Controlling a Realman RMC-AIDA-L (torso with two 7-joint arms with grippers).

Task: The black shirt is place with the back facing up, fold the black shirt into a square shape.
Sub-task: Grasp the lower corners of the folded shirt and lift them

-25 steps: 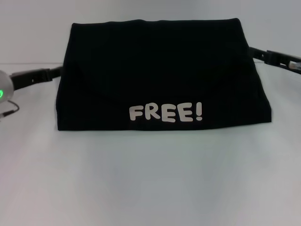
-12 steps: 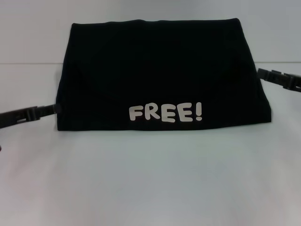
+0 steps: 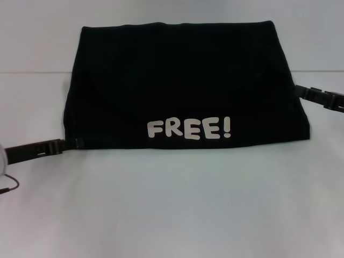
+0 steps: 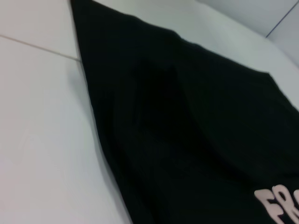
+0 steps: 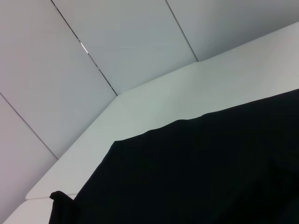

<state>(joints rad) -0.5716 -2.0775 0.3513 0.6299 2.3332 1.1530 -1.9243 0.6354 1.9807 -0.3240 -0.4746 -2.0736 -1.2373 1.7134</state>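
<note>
The black shirt should next be gripped by my right gripper, which should move to its near corner (image 3: 307,138), on the exclamation mark's side of the "FREE!" print, and close there.
The black shirt (image 3: 177,80) lies folded into a wide block on the white table, with a white "FREE!" print (image 3: 190,129) near its front edge. My left gripper (image 3: 75,143) reaches in low from the left, its tip at the shirt's near left corner. My right gripper (image 3: 300,91) comes in from the right and meets the shirt's right edge about halfway back. The left wrist view looks along the shirt (image 4: 187,116) and its left edge. In the right wrist view the shirt (image 5: 210,172) fills the lower part.
The white table (image 3: 172,204) spreads wide in front of the shirt. A thin seam (image 3: 32,72) crosses the table behind the shirt's left side. A cable (image 3: 9,185) hangs at the far left edge. Grey wall panels (image 5: 117,42) stand behind the table.
My left gripper has come forward along the shirt's left side to its near left corner. My right gripper has moved a little nearer along the right edge. The shirt lies as before.
</note>
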